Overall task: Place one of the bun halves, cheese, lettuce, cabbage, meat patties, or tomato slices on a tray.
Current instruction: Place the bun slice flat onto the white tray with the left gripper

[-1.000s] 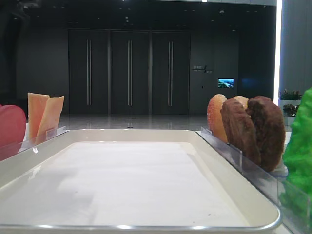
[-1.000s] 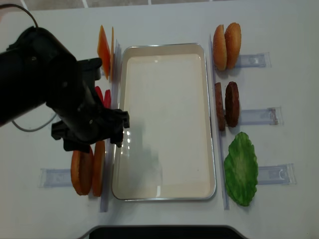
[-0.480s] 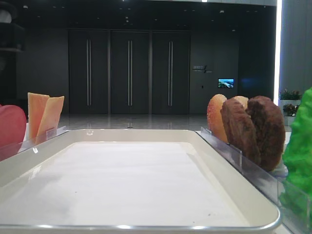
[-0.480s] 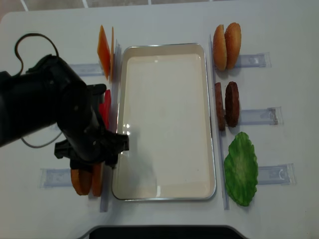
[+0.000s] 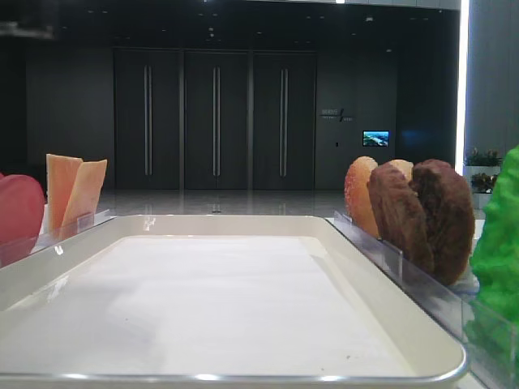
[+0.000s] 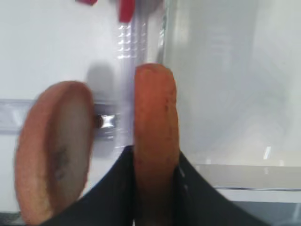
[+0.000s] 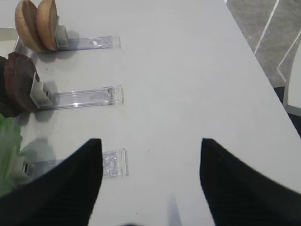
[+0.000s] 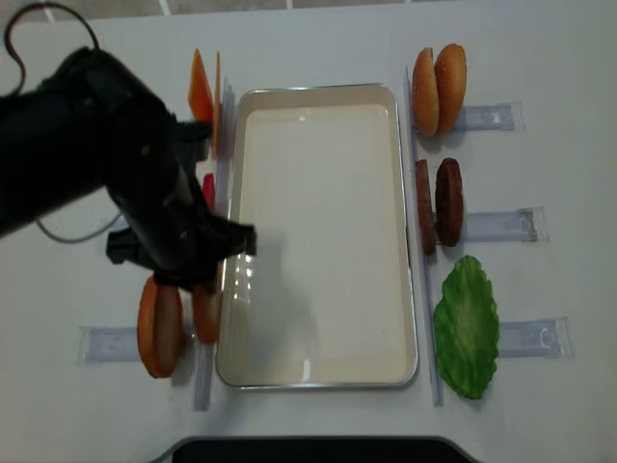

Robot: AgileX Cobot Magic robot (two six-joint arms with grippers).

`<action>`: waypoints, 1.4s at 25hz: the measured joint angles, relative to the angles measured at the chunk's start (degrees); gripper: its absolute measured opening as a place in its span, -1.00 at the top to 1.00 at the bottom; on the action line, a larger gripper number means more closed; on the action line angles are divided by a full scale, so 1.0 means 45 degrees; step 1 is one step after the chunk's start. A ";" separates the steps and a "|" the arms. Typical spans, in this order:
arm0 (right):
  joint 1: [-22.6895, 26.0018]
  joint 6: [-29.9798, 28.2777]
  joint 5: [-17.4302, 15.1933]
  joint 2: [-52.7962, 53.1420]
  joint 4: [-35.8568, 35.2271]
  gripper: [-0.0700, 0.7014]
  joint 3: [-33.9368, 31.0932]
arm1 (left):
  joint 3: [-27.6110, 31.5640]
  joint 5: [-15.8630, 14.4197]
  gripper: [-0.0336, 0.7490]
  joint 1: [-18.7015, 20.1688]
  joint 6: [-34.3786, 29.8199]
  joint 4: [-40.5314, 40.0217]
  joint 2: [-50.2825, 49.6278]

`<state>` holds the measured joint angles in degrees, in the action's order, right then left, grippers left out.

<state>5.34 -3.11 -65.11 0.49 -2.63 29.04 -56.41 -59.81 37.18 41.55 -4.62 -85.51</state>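
Next, I put the golden-orange bun half down on the middle of the cream tray (image 8: 321,233) with my left gripper.
My left gripper (image 6: 155,162) is shut on a golden-orange bun half (image 6: 155,117) that stands on edge between its fingers, beside the tray's (image 6: 225,94) left rim. A second bun half (image 6: 54,150) stands to its left, free. From above, the black left arm (image 8: 125,174) covers only part of the held bun half (image 8: 205,313). The cream tray (image 8: 318,231) has nothing on it. My right gripper (image 7: 148,155) is open above bare table. Cheese (image 8: 200,87), two tomato slices (image 8: 207,188), two more bun halves (image 8: 439,90), meat patties (image 8: 439,203) and lettuce (image 8: 467,326) flank the tray.
Clear plastic holders (image 8: 492,118) lie beside each food stack on both sides of the tray. The right wrist view shows several of these holders (image 7: 84,96) and the table's right edge (image 7: 263,89). A cable (image 8: 58,236) trails from the left arm.
The left arm stayed over the near-left bun halves and its jaws went from wide open to shut on the inner one. That half now sits slightly ahead of its neighbour.
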 joint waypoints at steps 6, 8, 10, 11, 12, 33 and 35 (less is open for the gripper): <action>0.0000 0.0000 0.0000 0.0000 0.0000 -0.29 0.0000 | -0.1538 0.1104 0.56 0.0022 -0.0083 0.0297 -0.0074; 0.0000 0.0000 0.0000 0.0000 0.0000 -0.29 0.0000 | -0.1538 0.1635 0.56 -0.0036 -0.0182 0.0330 -0.0325; 0.0000 0.0000 0.0000 0.0000 0.0000 -0.29 0.0000 | -0.1538 0.2695 0.56 -0.0106 -0.0659 0.0616 -0.0751; 0.0000 0.0000 0.0000 0.0000 0.0000 -0.29 0.0000 | -0.1538 0.3275 0.56 -0.0126 -0.1065 0.0939 -0.0948; 0.0000 0.0000 0.0000 0.0000 0.0000 -0.29 0.0000 | -0.1538 0.4050 0.56 -0.0141 -0.1580 0.1362 -0.1185; 0.0000 0.0000 0.0000 0.0000 0.0000 -0.29 0.0000 | -0.1538 0.7477 0.57 -0.0297 -0.9232 0.8505 -0.4141; 0.0000 0.0000 0.0000 0.0000 0.0000 -0.29 0.0000 | -0.1551 0.7490 0.57 -0.0297 -0.9232 0.8598 -0.4299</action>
<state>5.34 -3.11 -65.11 0.49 -2.63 29.04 -63.38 -26.10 35.85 0.00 34.07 -104.86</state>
